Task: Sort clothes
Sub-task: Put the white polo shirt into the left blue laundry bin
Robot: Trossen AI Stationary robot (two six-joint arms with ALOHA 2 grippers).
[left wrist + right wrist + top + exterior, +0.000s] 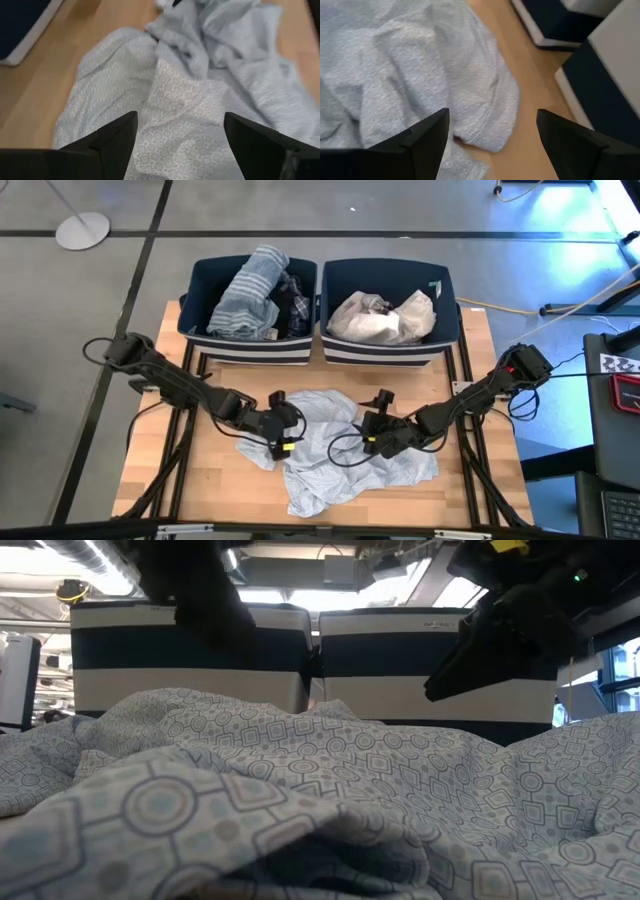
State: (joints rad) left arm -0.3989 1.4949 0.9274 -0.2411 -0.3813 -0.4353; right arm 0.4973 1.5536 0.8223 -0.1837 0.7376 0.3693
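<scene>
My left gripper should grip the middle [314,448] [192,120] of the pale blue patterned garment, on the cloth that lies between my two grippers.
A pale blue patterned garment [330,448] lies crumpled on the wooden table, in front of two navy bins. It fills the lower half of the low view [300,800]. My left gripper [285,430] is open above the garment's left part [165,100]. My right gripper [372,432] is open above its right part [420,75]. The left bin [250,302] holds striped and dark clothes. The right bin [388,308] holds white clothes.
The two bins stand side by side at the table's far edge. Bare wood [160,470] shows left of the garment and also to its right [470,470]. Black frame rails [190,380] run along the table's sides.
</scene>
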